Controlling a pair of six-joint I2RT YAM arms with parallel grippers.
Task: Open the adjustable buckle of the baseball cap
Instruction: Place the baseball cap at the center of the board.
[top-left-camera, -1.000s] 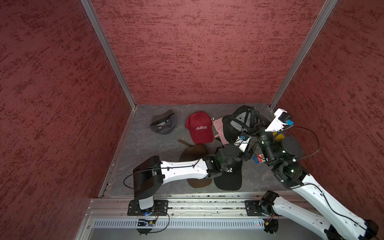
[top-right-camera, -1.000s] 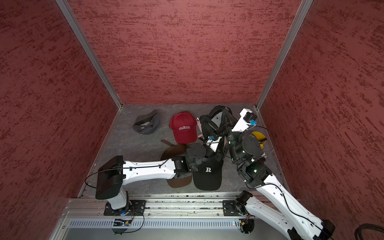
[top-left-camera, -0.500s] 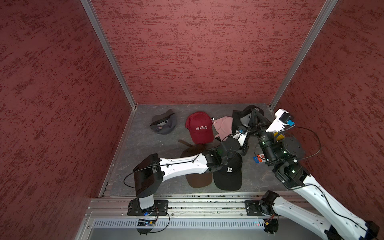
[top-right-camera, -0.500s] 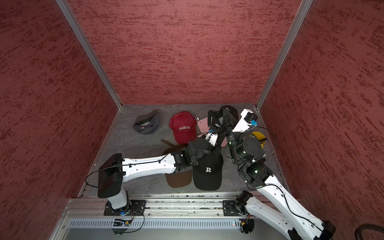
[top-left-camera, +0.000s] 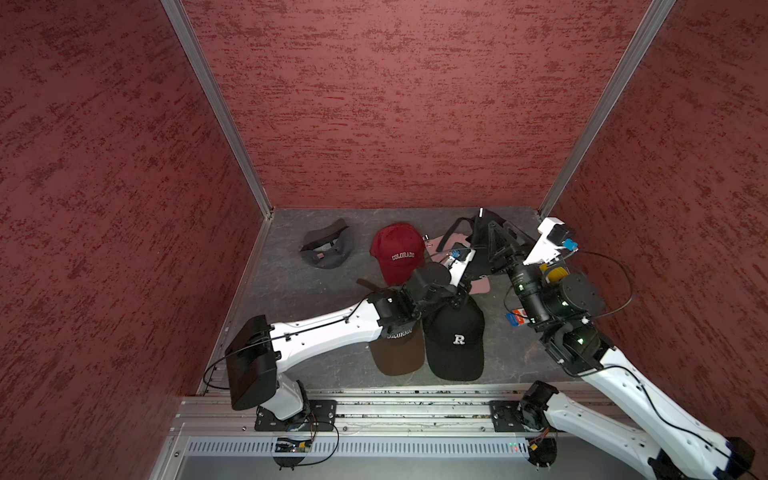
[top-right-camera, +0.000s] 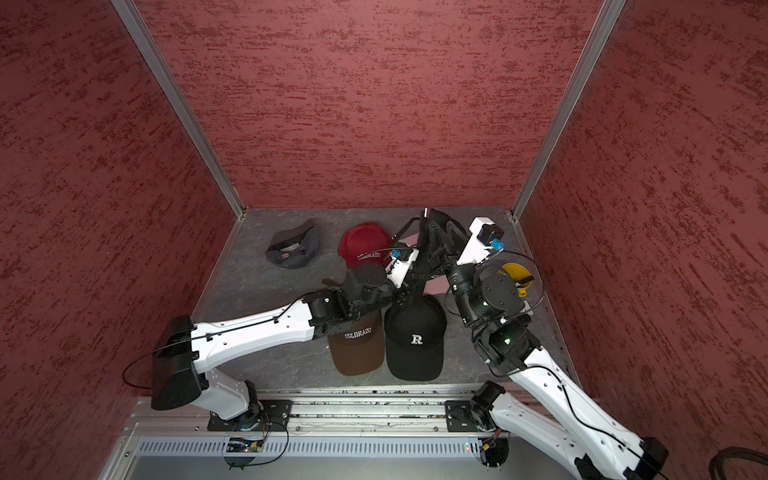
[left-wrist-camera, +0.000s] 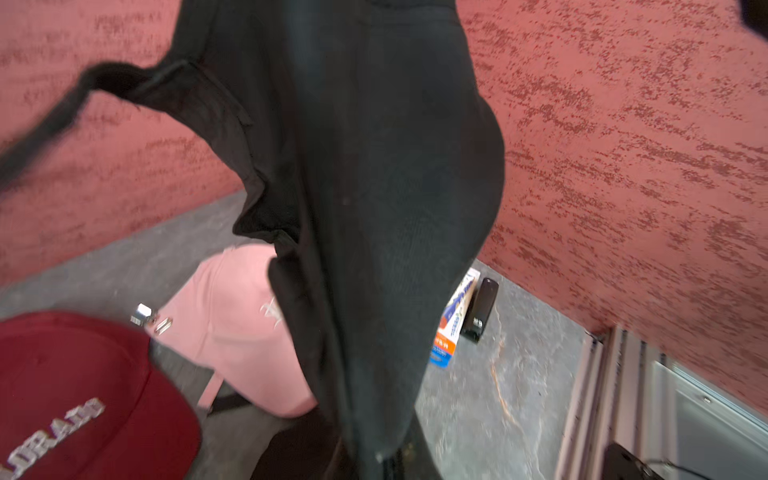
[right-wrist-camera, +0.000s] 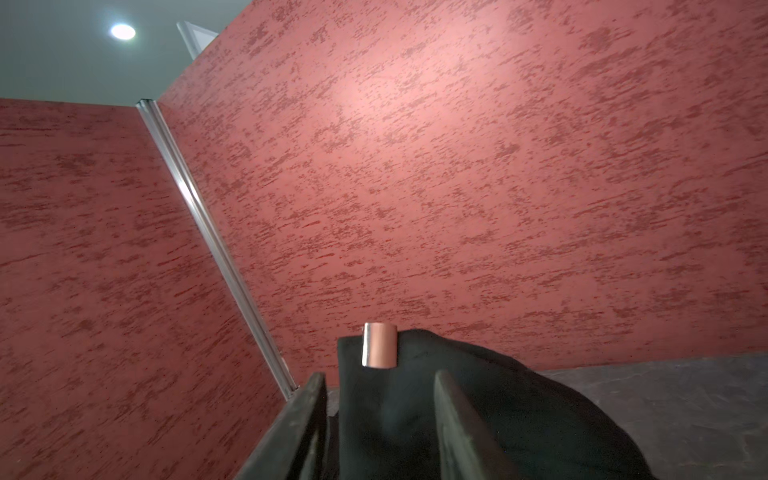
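Note:
My left gripper is going to set the black baseball cap down beside the brown cap, in front of the grey cap (top-left-camera: 328, 316).
A black baseball cap (top-left-camera: 478, 245) (top-right-camera: 424, 245) hangs in the air at the back right, between my two grippers. My left gripper (top-left-camera: 471, 286) (top-right-camera: 409, 286) is shut on its lower edge; in the left wrist view the dark fabric (left-wrist-camera: 374, 187) rises straight out of the jaws of my left gripper (left-wrist-camera: 386, 461). The cap's strap carries a shiny metal buckle (right-wrist-camera: 379, 345) (top-left-camera: 481, 212) at the top. My right gripper (right-wrist-camera: 380, 376) (top-left-camera: 494, 237) (top-right-camera: 436, 237) is open, its fingers in front of the cap's fabric, and the strap hangs free to the left.
On the grey floor lie a red cap (top-left-camera: 397, 253), a grey cap (top-left-camera: 328, 249), a pink cap (left-wrist-camera: 232, 316), a brown cap (top-left-camera: 399, 349) and a black "R" cap (top-left-camera: 455, 340). A small box (left-wrist-camera: 455, 320) lies by the right wall. Red walls close three sides.
My left gripper has closed on the black cap and my right gripper has opened off it. The cap has shifted to the left with my left gripper.

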